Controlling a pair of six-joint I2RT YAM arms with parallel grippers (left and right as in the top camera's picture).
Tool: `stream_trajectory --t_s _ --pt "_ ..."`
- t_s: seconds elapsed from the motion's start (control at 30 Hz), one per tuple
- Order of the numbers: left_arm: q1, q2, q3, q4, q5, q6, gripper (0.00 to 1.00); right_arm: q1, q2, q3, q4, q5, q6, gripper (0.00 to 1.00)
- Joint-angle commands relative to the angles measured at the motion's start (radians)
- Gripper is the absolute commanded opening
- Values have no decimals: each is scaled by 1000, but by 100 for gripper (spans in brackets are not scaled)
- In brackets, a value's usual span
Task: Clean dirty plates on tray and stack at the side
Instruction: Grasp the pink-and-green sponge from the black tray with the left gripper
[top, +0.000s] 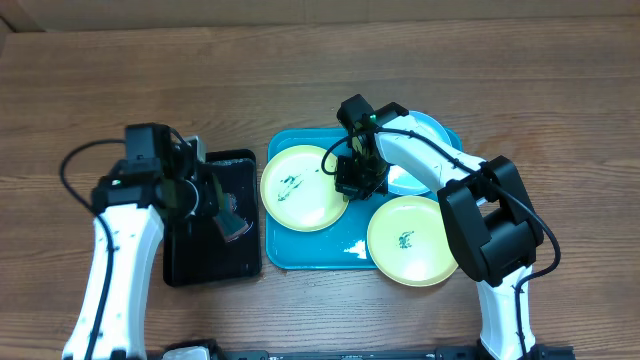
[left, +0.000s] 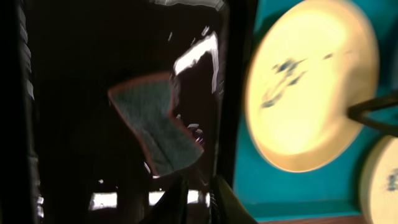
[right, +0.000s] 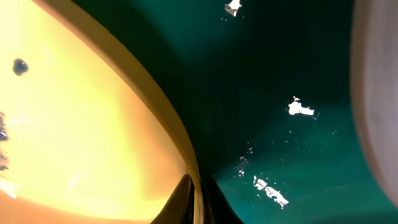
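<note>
Next, I open my left gripper, as the dark green sponge lies in the black tray beyond its shut fingers, and pinch its narrow middle (left: 154, 123) before I wipe the plate.
The turquoise tray (top: 300, 250) holds a pale yellow-green plate (top: 298, 188) with dark teal smears on its left side. A second smeared yellow-green plate (top: 410, 240) lies at its front right, overhanging the rim. A light blue plate (top: 432, 135) sits at the back right, mostly under my right arm. My right gripper (top: 358, 180) is shut on the right rim of the left plate (right: 74, 124), one finger on each side (right: 198, 186). My left gripper (top: 222, 212) is above a dark green sponge (left: 155, 127) in the black tray (top: 200, 262).
The black tray (left: 74, 74) lies directly left of the turquoise tray (left: 249, 186). Bare wooden table surrounds both trays. Wet, shiny patches show on the turquoise tray floor (right: 267, 190). The right arm reaches across the tray's back half.
</note>
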Motion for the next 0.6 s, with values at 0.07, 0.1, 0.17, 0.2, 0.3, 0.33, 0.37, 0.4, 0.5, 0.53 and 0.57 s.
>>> stream_trajectory --t_s 0.07,0.1,0.17,0.2,0.3,0.33,0.37,0.4,0.5,0.53,0.57 --pt "4 101 -83 56 23 -80 15 7 54 -16 -10 110 1 5" --pt "4 117 -90 70 48 -80 15 7 54 -16 -7 117 1 5" --pt "4 142 -95 89 89 -79 15 7 54 -15 1 132 1 5" --pt "4 153 -95 94 93 -80 17 7 54 -16 4 137 1 5" --pt "4 179 -95 98 92 -80 34 7 54 -16 14 140 0 5" --pt "4 187 -95 98 93 -89 36 7 54 -15 18 140 -5 5" --pt "4 195 -95 99 89 -106 39 7 54 -16 21 140 -7 5" --pt "4 202 -95 102 89 -120 39 7 54 -16 26 141 -7 5" --pt "4 226 -95 125 83 -160 30 7 54 -15 40 140 -7 5" --pt "4 230 -95 128 71 -177 30 7 54 -16 45 140 -7 5" --pt "4 235 -95 127 35 -214 31 7 54 -16 47 139 -7 5"
